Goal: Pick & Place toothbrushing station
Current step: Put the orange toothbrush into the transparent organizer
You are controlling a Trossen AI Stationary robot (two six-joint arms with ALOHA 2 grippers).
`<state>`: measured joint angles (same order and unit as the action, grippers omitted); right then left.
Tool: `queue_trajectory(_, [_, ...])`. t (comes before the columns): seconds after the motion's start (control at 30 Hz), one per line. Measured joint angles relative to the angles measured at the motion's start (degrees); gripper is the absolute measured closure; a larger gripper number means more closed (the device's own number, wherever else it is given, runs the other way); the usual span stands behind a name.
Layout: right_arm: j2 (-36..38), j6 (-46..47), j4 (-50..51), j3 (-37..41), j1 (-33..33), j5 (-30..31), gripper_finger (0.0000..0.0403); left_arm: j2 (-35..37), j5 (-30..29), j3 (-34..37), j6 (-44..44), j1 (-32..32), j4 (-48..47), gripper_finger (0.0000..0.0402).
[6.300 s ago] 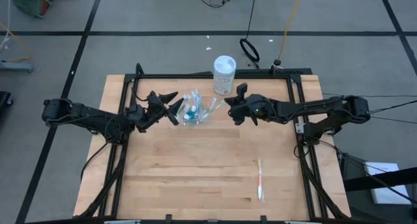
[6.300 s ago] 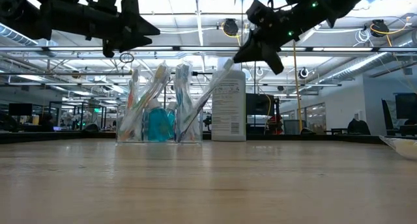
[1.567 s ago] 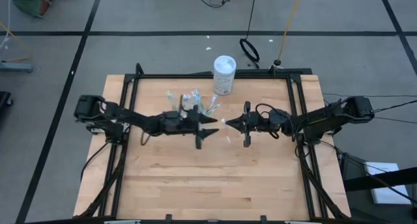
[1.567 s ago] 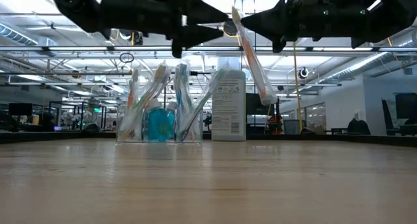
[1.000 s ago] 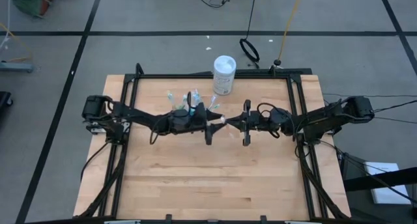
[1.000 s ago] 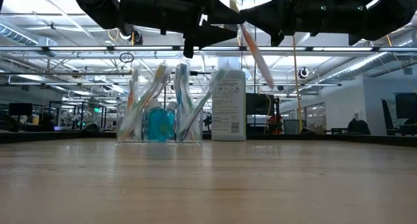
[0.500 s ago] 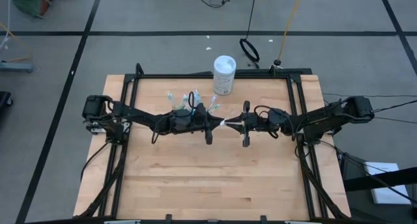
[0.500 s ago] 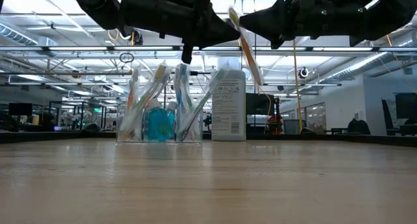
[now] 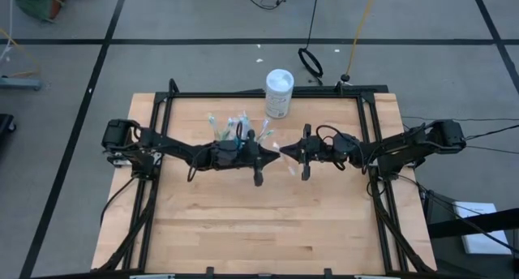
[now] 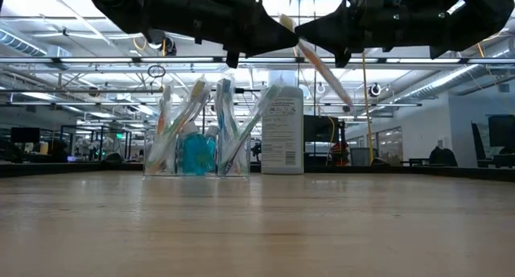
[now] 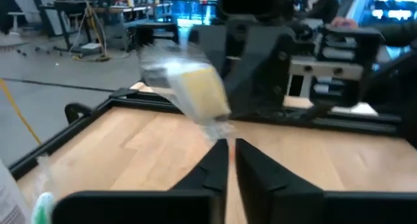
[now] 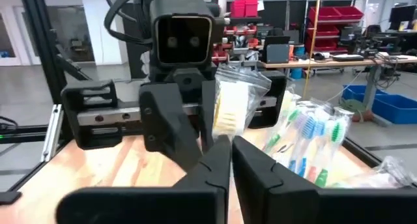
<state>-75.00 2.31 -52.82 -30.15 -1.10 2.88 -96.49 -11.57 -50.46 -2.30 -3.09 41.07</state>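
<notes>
With the toothbrush slanting, its lower end toward my right gripper, my left gripper next regrips below the toothbrush's head (image 10: 303, 45) so it hangs upright for the clear cup.
A wrapped toothbrush (image 10: 318, 64) hangs slanting above the table's middle, its head end up between two meeting grippers. My left gripper (image 9: 272, 153) comes from the left and is shut on it. My right gripper (image 9: 285, 152) comes from the right, shut, tip to tip with the left one. The clear cup (image 9: 239, 126) stands on the table behind them. It is full of toothbrushes and teal tubes (image 10: 197, 132). My left gripper pinches the toothbrush just below its wrapped head (image 11: 228, 142) between its two fingers. It comes level from the table's left, and its fingers lie across the brush. The brush hangs clear of the table, its lower end (image 10: 346, 104) slanting toward the right. My right gripper has its shut fingertips (image 12: 221, 149) right at the wrapped head (image 12: 228, 110); whether they touch it, I cannot tell.
A white canister (image 9: 279, 92) stands at the table's far edge, right of the cup. Black frame rails (image 9: 369, 149) run along the table's sides. Bare wood (image 9: 259, 222) lies toward the near edge.
My left gripper has shut on the toothbrush below its head. The brush has stayed up between the two tips but has tipped: it first drew in steeper, then its lower end swung out toward the table's right.
</notes>
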Motion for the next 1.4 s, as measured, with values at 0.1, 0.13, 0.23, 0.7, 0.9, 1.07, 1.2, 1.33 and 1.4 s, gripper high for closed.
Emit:
queue_trajectory(0.1, [0.0, 0.5, 0.1, 0.0, 0.0, 0.0, 0.0392, 0.0, 0.1, 0.0, 0.7, -0.4, -1.4, 0.0331])
queue_trajectory(0.13, [0.0, 0.5, 0.1, 0.0, 0.0, 0.0, 0.0395, 0.0, 0.1, 0.0, -0.1, -0.4, -1.8, 0.0316])
queue_trajectory(0.23, [0.0, 0.5, 0.1, 0.0, 0.1, -0.1, 0.04, 0.0, 0.1, 0.0, -1.4, -0.3, -1.9, 0.027])
queue_trajectory(0.7, [0.0, 1.7, -0.8, 0.0, 0.1, -0.2, 0.0402, 0.0, 4.7, -1.0, -1.8, 3.2, 0.6, 0.0242])
queue_trajectory(0.9, [0.0, 0.7, -1.8, 0.0, 0.0, -0.2, 0.0399, 0.0, 7.1, -1.4, -2.1, 3.5, 0.5, 0.0334])
queue_trajectory(1.07, [0.0, -2.2, -2.1, 0.0, 0.0, -0.1, 0.0389, 0.0, 6.7, -1.5, -2.3, 3.3, 0.3, 0.0391])
queue_trajectory(1.2, [0.0, -1.7, -1.4, 0.0, 0.0, 0.0, 0.0374, 0.0, 4.4, -1.5, -3.6, 3.3, 0.0, 0.0379])
queue_trajectory(1.33, [0.0, -1.5, 0.1, 0.0, 0.0, 0.0, 0.0355, 0.0, 3.6, -1.5, -4.1, 3.0, -1.5, 0.0385])
queue_trajectory(1.4, [0.0, -1.5, 1.1, 0.0, 0.0, 0.2, 0.0346, 0.0, 3.5, -1.5, -4.2, 2.6, -1.7, 0.0394])
